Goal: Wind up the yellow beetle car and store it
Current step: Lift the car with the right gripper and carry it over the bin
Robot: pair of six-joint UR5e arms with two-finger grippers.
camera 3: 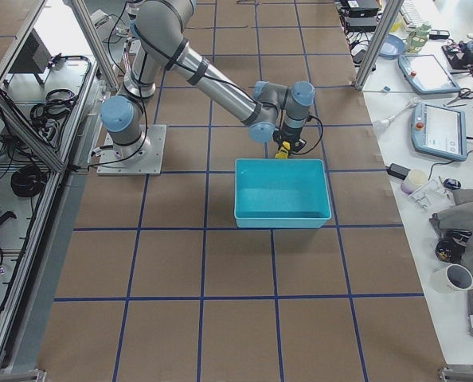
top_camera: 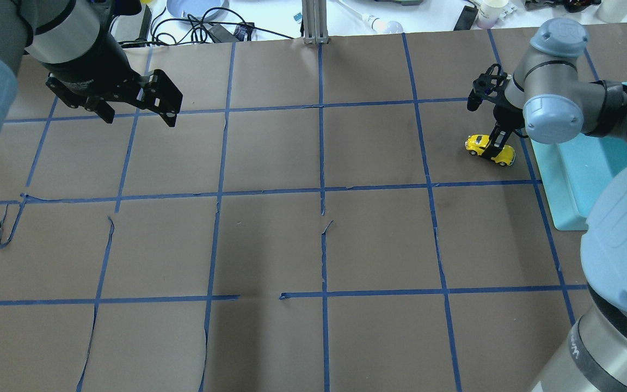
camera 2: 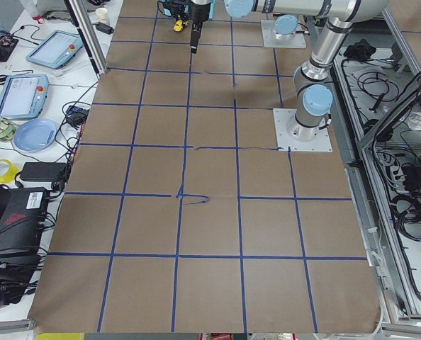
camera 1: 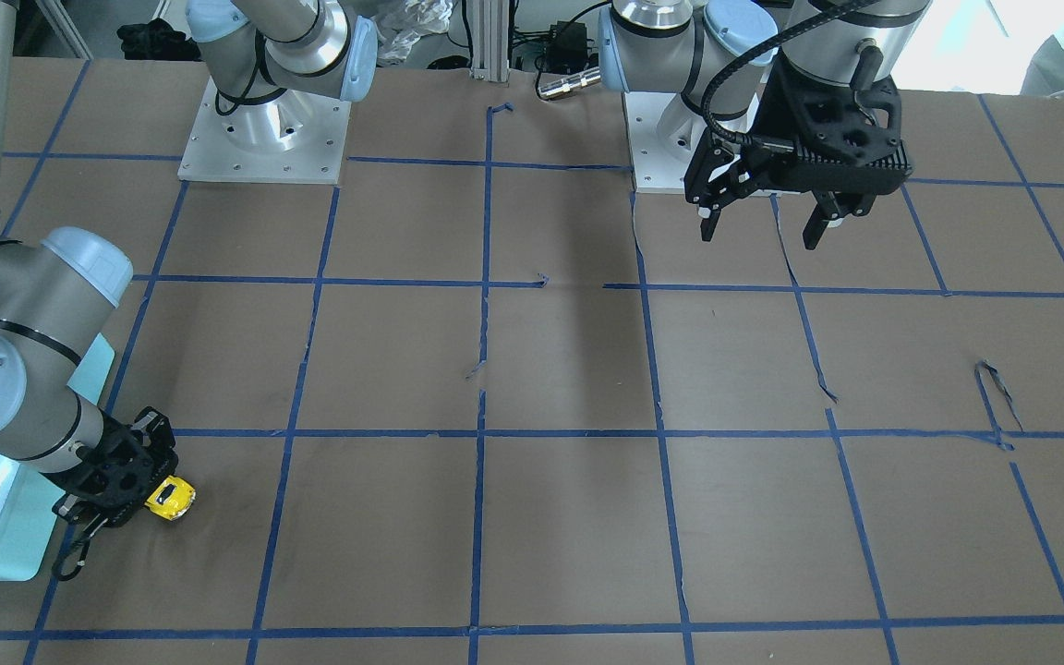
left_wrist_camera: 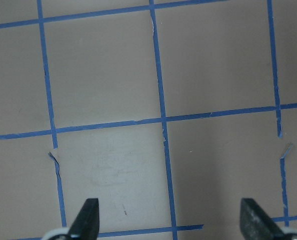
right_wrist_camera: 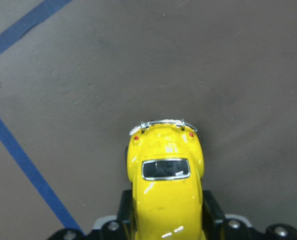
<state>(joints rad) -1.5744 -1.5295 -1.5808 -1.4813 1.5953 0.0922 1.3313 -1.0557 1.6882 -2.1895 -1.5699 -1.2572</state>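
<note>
I need to set the yellow beetle car on the teal bin's bottom, near its side facing the middle of the table, using my right gripper.
The yellow beetle car (top_camera: 483, 145) rests on the brown table just left of the teal bin (top_camera: 580, 179). It also shows in the front view (camera 1: 172, 499) and, seen from above with its rear end away from the camera, in the right wrist view (right_wrist_camera: 164, 150). My right gripper (top_camera: 493, 148) reaches down over it and is shut on it, with the black fingers (right_wrist_camera: 127, 210) pressed on both its sides. My left gripper (top_camera: 139, 117) hangs open and empty above the far left of the table; its fingertips (left_wrist_camera: 88, 212) stand wide apart.
The teal bin (camera 3: 284, 191) stands at the table's right end, right beside the car. Blue tape lines (top_camera: 321, 196) cross the brown paper, torn in places. Cables, cups and tablets lie beyond the far edge (top_camera: 313, 22).
</note>
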